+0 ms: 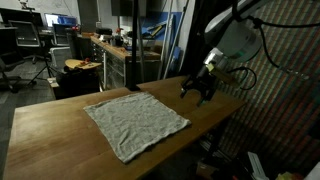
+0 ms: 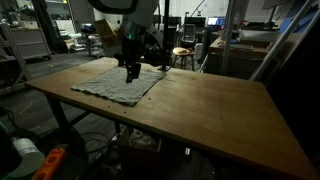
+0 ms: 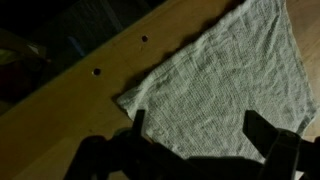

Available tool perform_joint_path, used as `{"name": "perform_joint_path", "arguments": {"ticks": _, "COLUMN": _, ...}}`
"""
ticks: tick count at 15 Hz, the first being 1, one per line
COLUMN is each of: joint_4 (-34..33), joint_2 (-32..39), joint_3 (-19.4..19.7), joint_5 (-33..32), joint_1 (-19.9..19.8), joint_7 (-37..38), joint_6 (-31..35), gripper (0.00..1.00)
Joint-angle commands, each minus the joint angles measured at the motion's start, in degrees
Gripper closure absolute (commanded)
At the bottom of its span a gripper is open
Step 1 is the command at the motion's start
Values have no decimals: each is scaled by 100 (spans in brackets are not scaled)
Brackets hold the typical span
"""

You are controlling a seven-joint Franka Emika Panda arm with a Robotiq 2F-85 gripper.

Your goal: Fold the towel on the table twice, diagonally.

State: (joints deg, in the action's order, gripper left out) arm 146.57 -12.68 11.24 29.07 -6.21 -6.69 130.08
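Observation:
The corner (image 1: pixel 187 122) (image 3: pixel 123 102) of the light grey towel nearest the table edge with the two small holes should be gripped next by my gripper.
A light grey towel (image 1: pixel 135 122) lies flat and unfolded on the wooden table (image 1: pixel 60 135). It shows in both exterior views (image 2: pixel 120 82) and covers the middle and right of the wrist view (image 3: pixel 220 85). My gripper (image 1: pixel 199 88) hovers open just above the towel's corner nearest the table edge; it also shows in an exterior view (image 2: pixel 132 70). In the wrist view the two dark fingers (image 3: pixel 195 128) stand wide apart with the towel's cloth between them, and nothing is held.
The table edge runs close to the gripper (image 3: pixel 100 90), with two small holes in the wood (image 3: pixel 96 72). Workbenches, chairs and lab clutter stand behind the table (image 1: pixel 100 50). A stool (image 2: pixel 183 55) stands beyond the far edge.

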Motion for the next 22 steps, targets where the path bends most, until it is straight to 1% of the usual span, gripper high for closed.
{"name": "perform_joint_path", "arguments": {"ticks": 1, "joint_4": -138, "joint_2": 398, "joint_3": 43, "joint_5": 346, "joint_1": 86, "joint_7": -482, "joint_6": 23, "gripper": 0}}
{"name": "perform_joint_path", "arguments": {"ticks": 5, "joint_4": -230, "joint_2": 794, "joint_3": -46, "joint_5": 258, "joint_1": 36, "joint_7": -486, "joint_6": -55, "gripper": 0}}
{"name": "perform_joint_path", "arguments": {"ticks": 8, "joint_4": -431, "joint_2": 1180, "joint_3": -92, "joint_5": -72, "joint_1": -73, "joint_7": 90, "joint_6": 65, "gripper": 0}}
{"name": "perform_joint_path", "arguments": {"ticks": 12, "joint_4": -713, "joint_2": 1521, "joint_3": -58, "joint_5": -463, "joint_1": -196, "joint_7": 461, "joint_6": 135, "gripper": 0}}
{"name": "perform_joint_path", "arguments": {"ticks": 17, "joint_4": -972, "joint_2": 1846, "joint_3": -92, "joint_5": -694, "joint_1": -291, "joint_7": 524, "joint_6": 194, "gripper": 0}}
{"name": "perform_joint_path", "arguments": {"ticks": 22, "joint_4": -970, "joint_2": 2060, "joint_3": -229, "joint_5": -649, "joint_1": -246, "joint_7": 465, "joint_6": 432, "gripper": 0}}
